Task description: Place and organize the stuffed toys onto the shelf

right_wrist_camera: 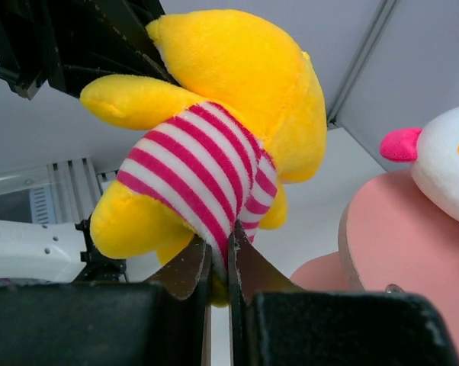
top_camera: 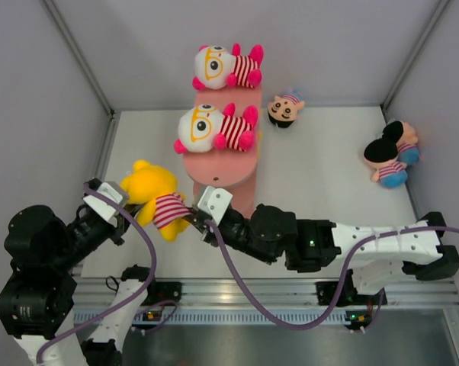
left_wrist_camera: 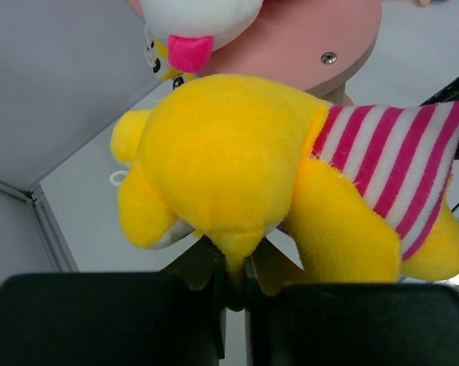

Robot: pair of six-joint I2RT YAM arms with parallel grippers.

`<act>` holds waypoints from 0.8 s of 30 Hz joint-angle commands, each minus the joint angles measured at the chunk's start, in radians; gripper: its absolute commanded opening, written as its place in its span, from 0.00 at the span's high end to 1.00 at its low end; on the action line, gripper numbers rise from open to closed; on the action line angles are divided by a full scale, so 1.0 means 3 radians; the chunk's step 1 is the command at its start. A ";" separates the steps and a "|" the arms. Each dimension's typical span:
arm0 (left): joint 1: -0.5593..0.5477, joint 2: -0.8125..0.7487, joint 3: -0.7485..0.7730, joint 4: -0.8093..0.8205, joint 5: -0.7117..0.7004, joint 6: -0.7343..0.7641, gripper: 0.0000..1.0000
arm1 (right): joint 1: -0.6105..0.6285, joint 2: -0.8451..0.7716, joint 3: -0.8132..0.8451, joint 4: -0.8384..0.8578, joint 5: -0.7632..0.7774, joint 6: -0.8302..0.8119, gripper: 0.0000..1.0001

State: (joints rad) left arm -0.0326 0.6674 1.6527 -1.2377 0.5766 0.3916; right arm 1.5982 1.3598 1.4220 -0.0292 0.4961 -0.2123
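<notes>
I will open my right gripper, which is pinching the shirt's hem crosswise to the yellow bear, back off, and take the bear by its legs (top_camera: 173, 229) first.
A yellow bear (top_camera: 155, 197) in a red-white striped shirt hangs in the air left of the salmon-pink shelf (top_camera: 248, 103), held by both grippers. My left gripper (left_wrist_camera: 237, 263) is shut on a fold of its yellow head (left_wrist_camera: 222, 152). My right gripper (right_wrist_camera: 220, 255) is shut on the hem of its striped shirt (right_wrist_camera: 199, 168). Two white-faced toys with orange glasses lie on the shelf, one on the top tier (top_camera: 228, 66) and one on the middle tier (top_camera: 214, 127). Three black-haired dolls (top_camera: 392, 154) lie on the table.
The shelf's lowest tier (top_camera: 223, 174) is bare and lies right behind my right gripper. Grey walls and metal frame posts (top_camera: 77, 55) close in the table on three sides. The white tabletop (top_camera: 321, 175) stretches right of the shelf.
</notes>
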 commanded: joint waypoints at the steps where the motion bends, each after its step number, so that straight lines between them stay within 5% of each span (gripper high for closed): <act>1: -0.0004 -0.0057 0.0054 0.0117 -0.0009 -0.0027 0.88 | 0.0026 -0.0308 0.0133 -0.0004 -0.0150 0.0308 1.00; 2: -0.0004 -0.0057 0.0049 0.0117 -0.0045 -0.0017 0.77 | 0.0026 -0.0360 0.0133 -0.0035 -0.0211 0.0359 1.00; 6: -0.0004 -0.0072 0.0059 0.0112 -0.0061 -0.0001 0.59 | 0.0026 -0.0605 0.0148 -0.0321 -0.0457 0.0660 1.00; 9: -0.0004 -0.0072 0.0064 0.0112 -0.0061 0.0009 0.33 | 0.0006 -0.0769 0.0118 -0.0449 -0.0462 0.0967 1.00; 16: -0.0004 -0.0057 -0.0033 0.0112 0.0016 0.0157 0.01 | -0.0234 -0.0948 0.0041 -0.0475 -0.0921 0.1403 1.00; 24: -0.0004 0.0198 0.0447 0.0122 0.0378 0.0336 0.01 | -0.0807 -0.0693 0.0440 -0.0644 -0.2087 0.1495 1.00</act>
State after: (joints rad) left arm -0.0353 0.6853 1.7054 -1.2419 0.6159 0.4511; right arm 1.3930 1.1439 1.4853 -0.2249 0.0334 0.2108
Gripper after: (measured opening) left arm 0.985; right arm 0.039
